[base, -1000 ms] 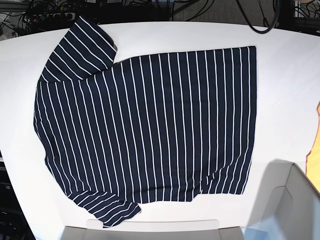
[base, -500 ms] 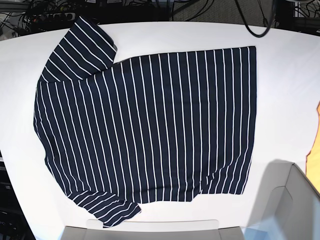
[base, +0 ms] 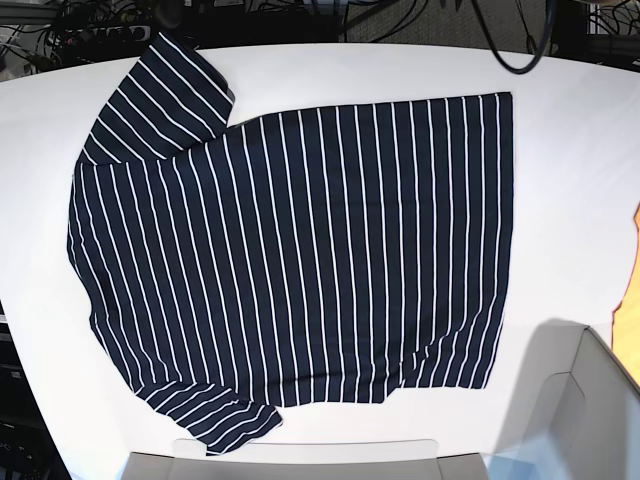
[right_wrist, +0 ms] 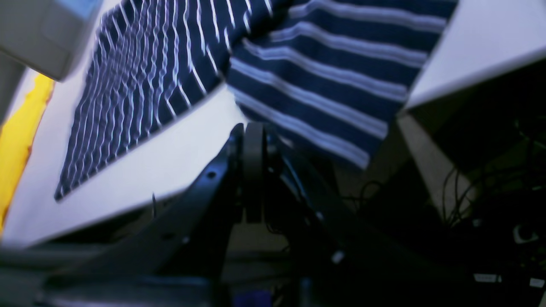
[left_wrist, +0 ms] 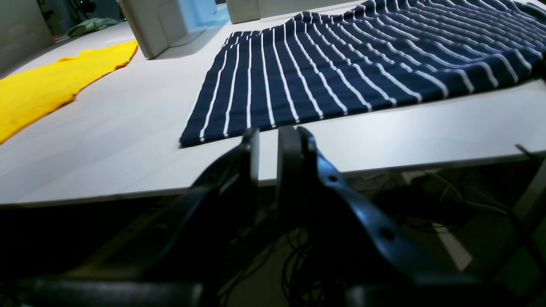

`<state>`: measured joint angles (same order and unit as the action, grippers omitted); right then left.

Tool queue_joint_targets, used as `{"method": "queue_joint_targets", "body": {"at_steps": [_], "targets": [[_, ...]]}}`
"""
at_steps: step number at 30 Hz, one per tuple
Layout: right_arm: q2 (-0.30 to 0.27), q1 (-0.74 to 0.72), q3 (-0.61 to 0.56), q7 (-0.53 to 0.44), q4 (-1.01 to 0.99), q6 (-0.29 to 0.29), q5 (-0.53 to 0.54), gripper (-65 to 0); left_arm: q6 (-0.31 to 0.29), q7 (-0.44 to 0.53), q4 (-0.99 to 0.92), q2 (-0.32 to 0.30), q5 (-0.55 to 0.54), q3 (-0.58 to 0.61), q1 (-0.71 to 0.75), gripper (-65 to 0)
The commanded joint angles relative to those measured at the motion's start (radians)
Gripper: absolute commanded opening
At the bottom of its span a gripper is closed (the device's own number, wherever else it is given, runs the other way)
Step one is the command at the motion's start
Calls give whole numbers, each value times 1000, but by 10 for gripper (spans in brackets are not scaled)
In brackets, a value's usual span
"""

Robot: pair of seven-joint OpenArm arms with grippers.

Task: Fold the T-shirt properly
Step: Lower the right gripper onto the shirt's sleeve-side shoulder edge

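Note:
Next, I close my right gripper on the middle of the sleeve's shoulder-side edge (base: 123, 97) (right_wrist: 408, 96), between cuff and shoulder, where the T-shirt's sleeve lies on the table.
The T-shirt (base: 300, 250), dark navy with thin white stripes, lies spread flat on the white table (base: 570, 150). One sleeve (base: 160, 95) reaches the far left edge, and the other (base: 215, 420) lies at the near edge. My left gripper (left_wrist: 268, 136) sits below and outside the table edge, facing the shirt's side edge. Its fingers stand almost together and hold nothing. My right gripper (right_wrist: 251, 130) is shut and empty below the table edge, just under the sleeve (right_wrist: 320, 76) that hangs over it. Neither gripper shows in the base view.
A yellow cloth (left_wrist: 42, 89) lies beside the shirt and shows at the table's right edge (base: 633, 270). A grey-white box (base: 580, 410) stands at the near right and another (base: 300, 460) along the near edge. Cables hang beyond the far edge.
The shirt lies as before. Only dark shapes beyond the table's far edge have shifted slightly.

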<state>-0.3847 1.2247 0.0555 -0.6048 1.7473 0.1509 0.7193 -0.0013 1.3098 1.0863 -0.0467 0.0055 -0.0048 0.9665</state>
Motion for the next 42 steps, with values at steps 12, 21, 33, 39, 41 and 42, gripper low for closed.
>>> {"method": "queue_joint_targets", "body": {"at_steps": [12, 21, 33, 39, 41, 42], "targets": [[-69, -52, 278, 351, 46, 8, 331, -385, 2, 30, 7, 0, 0, -1, 27, -559], [-33, -228, 343, 596, 15, 8, 362, -370, 2, 30, 7, -2, 0, -1, 25, -558], [143, -432, 614, 928, -146, 209, 403, -371, 2, -36, 81, -3, 0, -1, 29, -558], [155, -589, 775, 1207, -246, 275, 314, -371, 1, -101, 147, -2, 0, -1, 29, -558], [180, -629, 820, 1253, -263, 296, 259, -371, 2, -125, 173, -2, 0, -1, 30, -558], [191, -652, 843, 1275, -266, 310, 227, -371, 2, -134, 185, -2, 0, -1, 30, -558]]}}
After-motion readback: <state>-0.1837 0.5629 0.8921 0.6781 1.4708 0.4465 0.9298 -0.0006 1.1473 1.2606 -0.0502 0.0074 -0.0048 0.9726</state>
